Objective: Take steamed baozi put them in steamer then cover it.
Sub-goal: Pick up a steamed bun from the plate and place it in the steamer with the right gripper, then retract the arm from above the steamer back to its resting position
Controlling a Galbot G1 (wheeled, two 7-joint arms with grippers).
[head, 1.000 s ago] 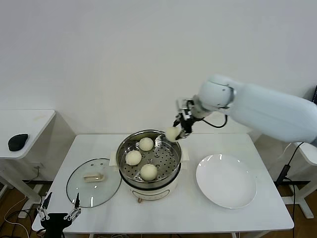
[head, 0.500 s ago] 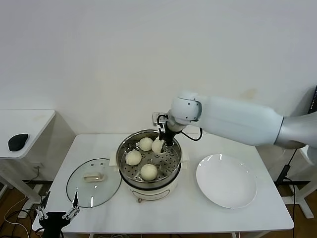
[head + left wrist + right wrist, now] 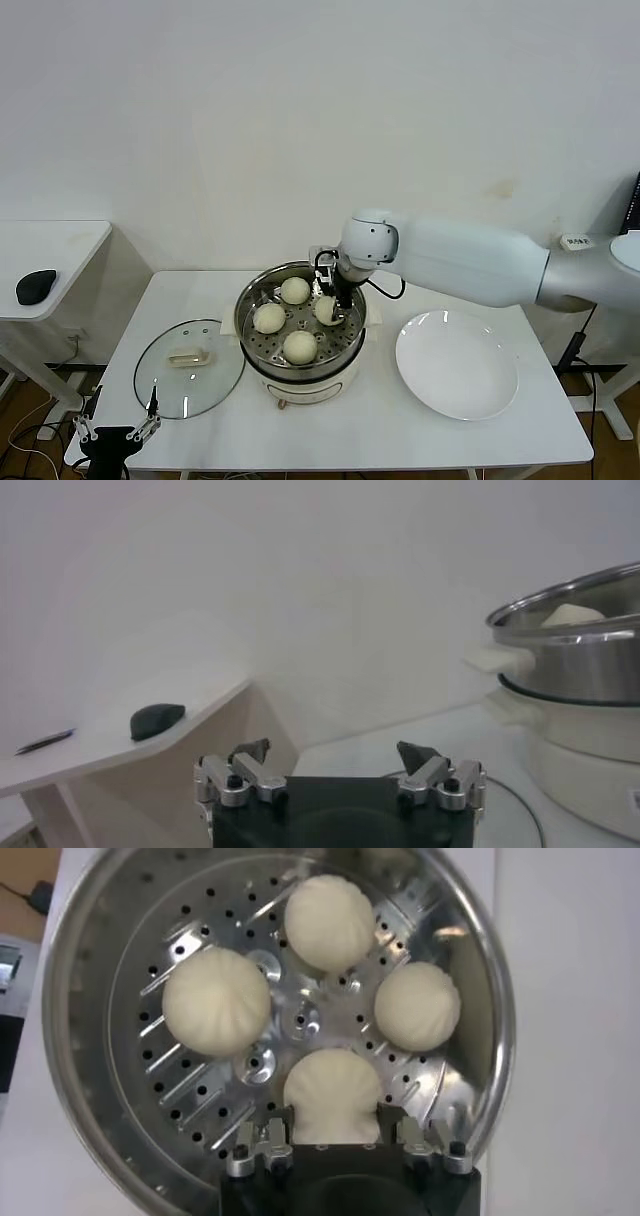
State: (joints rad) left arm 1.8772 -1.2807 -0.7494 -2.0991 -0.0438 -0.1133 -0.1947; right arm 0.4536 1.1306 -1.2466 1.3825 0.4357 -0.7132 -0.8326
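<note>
The glass cover has to go onto the steamer. So my left gripper needs to next close on the raised handle [image 3: 184, 357] of the glass cover.
The steel steamer [image 3: 244, 308] stands mid-table on its white base. Three cream baozi lie on its perforated tray [image 3: 150, 1088]: one at the back [image 3: 294, 290], one at the left [image 3: 269, 318], one at the front [image 3: 300, 346]. My right gripper [image 3: 328, 298] reaches into the pot and is shut on the fourth baozi [image 3: 326, 310], which sits low on the tray's right side. In the right wrist view this baozi [image 3: 333, 1088] fills the gap between the jaws of the right gripper [image 3: 335, 1116]. The glass cover [image 3: 165, 375] lies flat on the table left of the steamer. My left gripper [image 3: 118, 432] is open and parked low at the front left.
An empty white plate [image 3: 457, 365] lies right of the steamer. A side table with a black mouse [image 3: 36, 285] stands at the far left. The left wrist view shows the left gripper [image 3: 335, 755], the steamer's wall [image 3: 580, 650] and the mouse [image 3: 157, 720].
My right gripper has carried the fourth baozi from above the steamer's right rim leftward and down into the pot, to the tray. The left arm has not moved.
</note>
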